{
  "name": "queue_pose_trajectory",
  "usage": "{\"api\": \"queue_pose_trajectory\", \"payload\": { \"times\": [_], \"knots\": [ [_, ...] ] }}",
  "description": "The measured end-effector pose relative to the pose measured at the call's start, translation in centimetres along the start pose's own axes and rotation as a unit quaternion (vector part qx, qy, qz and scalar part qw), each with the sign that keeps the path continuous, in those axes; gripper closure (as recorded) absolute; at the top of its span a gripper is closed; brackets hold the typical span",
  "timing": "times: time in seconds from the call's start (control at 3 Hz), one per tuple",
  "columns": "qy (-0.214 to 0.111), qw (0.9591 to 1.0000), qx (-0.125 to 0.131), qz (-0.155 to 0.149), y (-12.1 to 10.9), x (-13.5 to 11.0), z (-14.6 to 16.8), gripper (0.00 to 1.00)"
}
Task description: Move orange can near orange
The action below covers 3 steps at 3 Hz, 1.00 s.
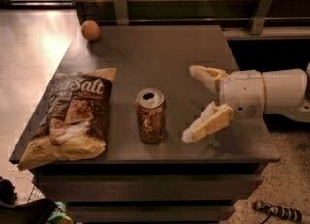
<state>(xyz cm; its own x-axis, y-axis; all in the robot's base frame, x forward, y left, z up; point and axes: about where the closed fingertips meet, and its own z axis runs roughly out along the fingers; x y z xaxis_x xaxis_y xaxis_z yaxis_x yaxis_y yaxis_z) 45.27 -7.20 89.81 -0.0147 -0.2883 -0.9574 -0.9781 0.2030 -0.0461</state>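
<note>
The robot's gripper needs to close around the middle of the orange can point(151, 119), below the can's silver top.
The orange can point(150, 116) stands upright near the front edge of the dark table point(160, 53), its silver top showing. The orange point(90, 30) sits at the table's far left corner, well away from the can. My gripper point(192, 103) comes in from the right, just right of the can and not touching it. Its two tan fingers point(207, 122) are spread wide and point left toward the can, holding nothing.
A large chip bag point(70, 116) lies flat on the table's left front, close beside the can. A brown wooden panel with metal posts point(260, 8) runs behind the table. The table's front edge lies just below the can.
</note>
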Motion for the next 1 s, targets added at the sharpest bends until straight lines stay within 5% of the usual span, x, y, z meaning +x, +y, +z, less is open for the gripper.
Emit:
{"api": "queue_pose_trajectory", "payload": {
  "times": [1.0],
  "knots": [
    [-0.099,0.9946,-0.031,-0.002,1.4,2.7,6.6,0.0]
  ]
}}
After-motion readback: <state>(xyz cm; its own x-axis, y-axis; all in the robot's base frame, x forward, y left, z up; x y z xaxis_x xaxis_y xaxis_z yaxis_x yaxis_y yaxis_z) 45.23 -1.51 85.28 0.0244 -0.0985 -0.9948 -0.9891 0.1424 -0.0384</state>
